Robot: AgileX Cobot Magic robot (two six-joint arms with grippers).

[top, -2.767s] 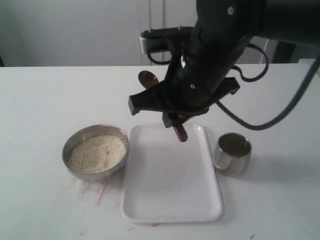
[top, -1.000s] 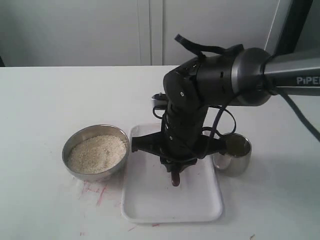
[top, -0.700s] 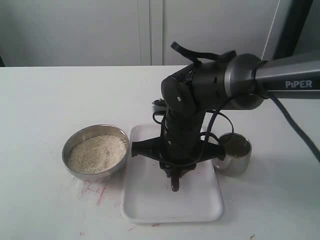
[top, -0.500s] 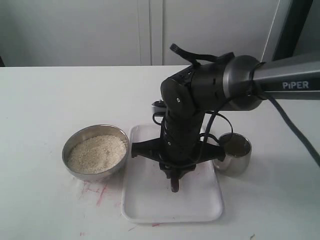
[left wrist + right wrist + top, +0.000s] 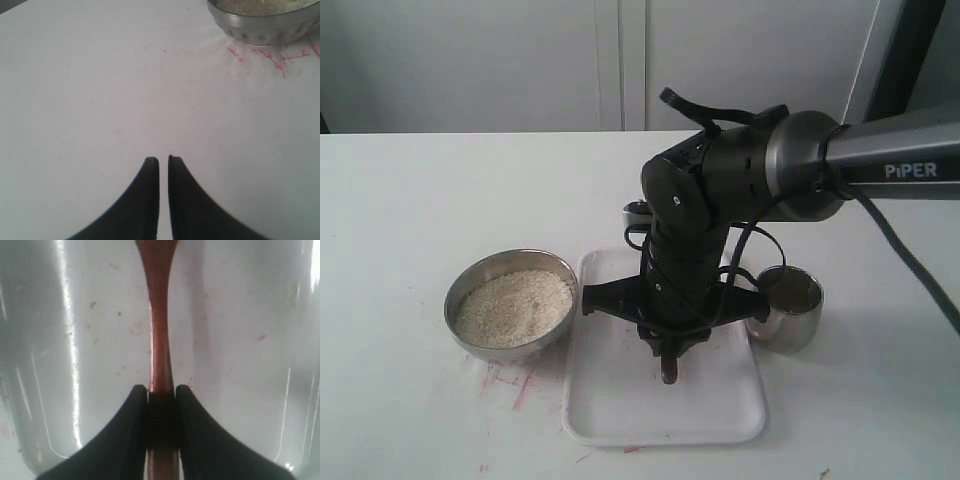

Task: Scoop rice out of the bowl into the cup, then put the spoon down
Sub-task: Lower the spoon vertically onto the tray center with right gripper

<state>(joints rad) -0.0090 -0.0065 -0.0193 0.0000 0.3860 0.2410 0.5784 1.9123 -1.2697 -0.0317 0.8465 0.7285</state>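
The middle of the white tray (image 5: 668,352) (image 5: 162,340) is between bowl and cup. Next, I put the wooden spoon, now low over the tray, down there with my right gripper.
My right gripper (image 5: 668,352) (image 5: 161,389) is shut on the reddish-brown wooden spoon (image 5: 159,315), low over the white tray (image 5: 620,415). In the exterior view only the spoon's end (image 5: 668,375) shows below the fingers, close to the tray; the arm hides the scoop. The steel bowl (image 5: 511,303) holds the pale rice (image 5: 513,306) left of the tray. Right of the tray stands the steel cup (image 5: 786,307). My left gripper (image 5: 163,159) hovers over bare table, shut and holding nothing, with the bowl (image 5: 265,22) at the edge of its view.
The right arm (image 5: 720,200) leans over the tray from the back right. Red scribbles (image 5: 515,380) (image 5: 270,55) mark the table in front of the bowl. A grey wall (image 5: 520,60) closes off the back.
The right arm swung down from high above the tray's far end, lowering the spoon close to the tray. In the last half second it has held still.
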